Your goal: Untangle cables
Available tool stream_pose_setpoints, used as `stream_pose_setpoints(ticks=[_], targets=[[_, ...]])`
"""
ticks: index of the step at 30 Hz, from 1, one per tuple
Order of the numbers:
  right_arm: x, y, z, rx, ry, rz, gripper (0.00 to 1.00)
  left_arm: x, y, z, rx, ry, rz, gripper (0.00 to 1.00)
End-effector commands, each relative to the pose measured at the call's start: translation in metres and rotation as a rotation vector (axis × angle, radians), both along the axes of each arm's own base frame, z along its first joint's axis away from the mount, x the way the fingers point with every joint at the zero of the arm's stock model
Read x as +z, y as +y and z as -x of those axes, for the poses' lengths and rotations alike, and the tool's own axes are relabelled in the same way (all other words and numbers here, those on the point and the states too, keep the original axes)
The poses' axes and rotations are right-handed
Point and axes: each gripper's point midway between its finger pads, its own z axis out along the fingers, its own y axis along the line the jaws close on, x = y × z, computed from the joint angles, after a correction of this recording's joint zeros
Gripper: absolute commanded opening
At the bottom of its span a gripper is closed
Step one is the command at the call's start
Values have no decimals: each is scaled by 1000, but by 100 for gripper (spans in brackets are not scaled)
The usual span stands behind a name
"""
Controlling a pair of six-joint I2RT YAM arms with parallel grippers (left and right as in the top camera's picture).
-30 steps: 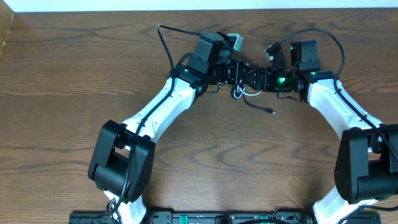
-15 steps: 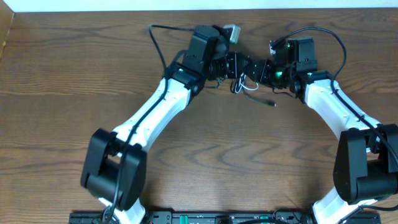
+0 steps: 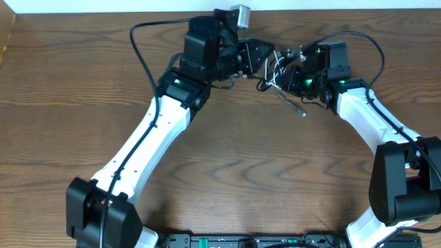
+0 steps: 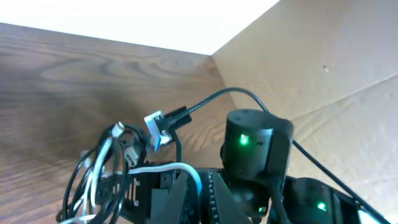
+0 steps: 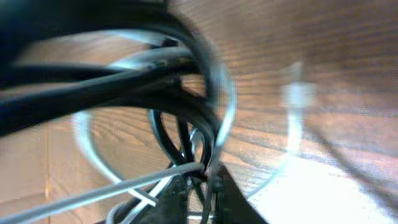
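Note:
The white piece of cable crosses the black pieces at my right gripper's fingers, so I will put the bundle of cables down and grab a black loop (image 3: 262, 85) with my left gripper.
The cables (image 3: 275, 69), black and white, hang as a tangled bundle stretched between my two grippers near the table's back edge. My left gripper (image 3: 260, 56) is shut on a white strand (image 4: 186, 169), which arches into its fingertips (image 4: 202, 193); the rest of the bundle (image 4: 99, 171) dangles to the left with small plug ends (image 4: 155, 127) sticking up. My right gripper (image 3: 288, 74) faces it from the right. Its fingers (image 5: 200, 190) are shut on black strands (image 5: 186, 140), and a white strand (image 5: 124, 183) crosses just above the tips. A loose black plug end (image 3: 299, 111) trails onto the wood.
A white wall runs along the table's back edge (image 3: 344, 7). A cardboard panel (image 4: 323, 68) stands at the table's side. The left arm's own black wire (image 3: 138, 41) loops out to the left. The right arm's body with green lights (image 4: 256, 146) sits close in front of the left fingers.
The right gripper has shut on the bundle. The left arm has risen, drawing the cables up toward the table's back edge and stretching them.

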Motion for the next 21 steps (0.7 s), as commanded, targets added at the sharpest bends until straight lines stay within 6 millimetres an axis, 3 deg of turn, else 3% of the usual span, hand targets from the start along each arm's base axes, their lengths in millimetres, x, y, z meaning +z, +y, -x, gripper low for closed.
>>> stream_pose_setpoints(ticks=[1, 8, 15, 18, 21], targets=[[-22, -10, 3, -28, 36, 94, 1, 48, 16, 10, 11, -84, 61, 7], [-37, -29, 10, -65, 86, 194, 1, 65, 51, -2, 89, -120, 73, 7], [-41, -36, 13, -51, 86, 243, 1, 87, 73, 4, 126, -172, 77, 7], [-40, -30, 16, 13, 65, 235, 1, 72, 75, 7, 115, -155, 14, 7], [-37, -22, 20, 83, 46, 212, 1, 39, 76, 10, 98, -74, -69, 7]])
